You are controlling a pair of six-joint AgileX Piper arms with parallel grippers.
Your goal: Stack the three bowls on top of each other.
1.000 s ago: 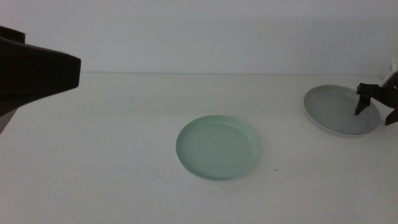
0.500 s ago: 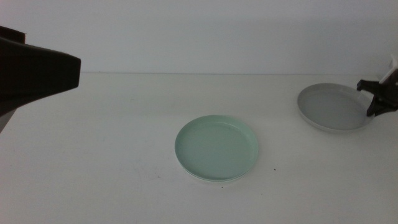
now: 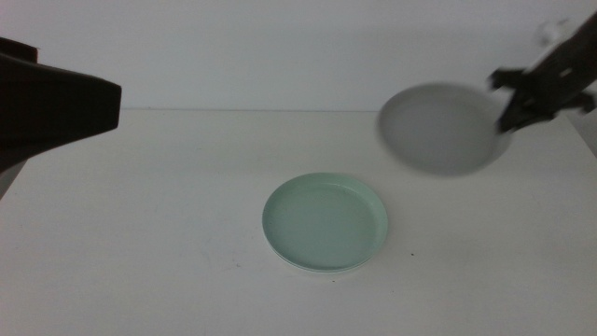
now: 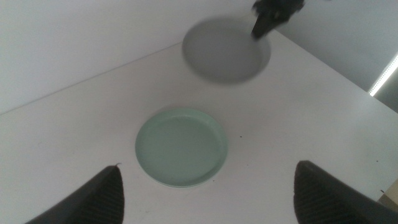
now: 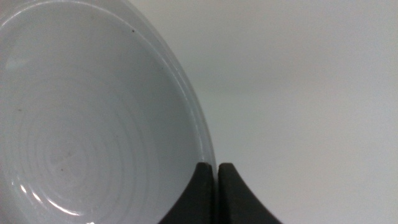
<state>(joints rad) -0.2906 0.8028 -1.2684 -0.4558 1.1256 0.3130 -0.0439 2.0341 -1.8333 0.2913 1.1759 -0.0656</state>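
Note:
The robot's right gripper needs to release the light grey bowl inside the mint green bowl [image 3: 326,220] at the middle of the table.
A mint green bowl [image 3: 326,222] sits at the middle of the table; it also shows in the left wrist view [image 4: 181,147]. A thin white rim [image 3: 298,266] shows under its near edge, so it seems to rest in the white bowl. My right gripper [image 3: 505,116] is shut on the rim of the light grey bowl [image 3: 440,128] and holds it tilted in the air, to the right of and beyond the green bowl. The right wrist view shows the jaws [image 5: 216,169] pinching that rim [image 5: 202,134]. My left gripper [image 4: 208,165] is open and empty, high above the table.
The left arm [image 3: 56,105] hangs at the left edge of the middle view. The white table [image 3: 168,233] ends at a pale back wall. The table's right corner edge [image 4: 348,84] shows in the left wrist view.
The right gripper has lifted the grey bowl off the table at the right and carried it up and to the left. The green bowl and left arm have not moved.

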